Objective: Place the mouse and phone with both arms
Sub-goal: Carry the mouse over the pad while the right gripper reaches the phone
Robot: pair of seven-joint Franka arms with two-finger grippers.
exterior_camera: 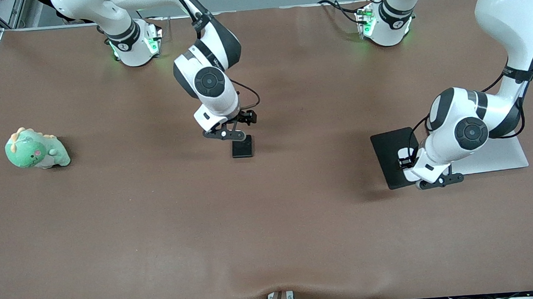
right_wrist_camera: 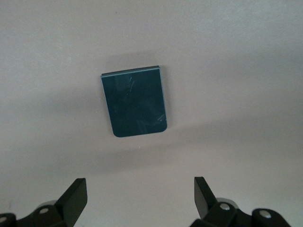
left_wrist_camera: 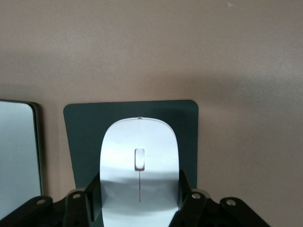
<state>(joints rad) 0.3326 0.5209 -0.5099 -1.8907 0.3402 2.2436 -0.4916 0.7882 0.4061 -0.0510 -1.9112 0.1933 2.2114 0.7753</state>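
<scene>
Next, my left gripper puts the white mouse down on the middle of the black mouse pad [exterior_camera: 403, 160] [left_wrist_camera: 135, 175].
The white mouse [left_wrist_camera: 139, 156] is clamped at its rear between the fingers of my left gripper [left_wrist_camera: 139, 194], which is shut on it. It sits over the black mouse pad [left_wrist_camera: 85, 137]; I cannot tell if it touches the pad. In the front view the left gripper [exterior_camera: 439, 180] hangs over the pad's [exterior_camera: 389, 157] near edge, and the hand hides part of the mouse. The black phone [exterior_camera: 242, 147] lies flat mid-table. My right gripper [exterior_camera: 226, 135] hovers well above the phone [right_wrist_camera: 135, 101], open, with nothing between its fingers [right_wrist_camera: 73, 196].
A closed silver-grey laptop [exterior_camera: 497, 157] lies beside the mouse pad toward the left arm's end; its edge [left_wrist_camera: 19, 151] shows in the left wrist view. A green dinosaur plush [exterior_camera: 36, 149] sits toward the right arm's end of the brown table.
</scene>
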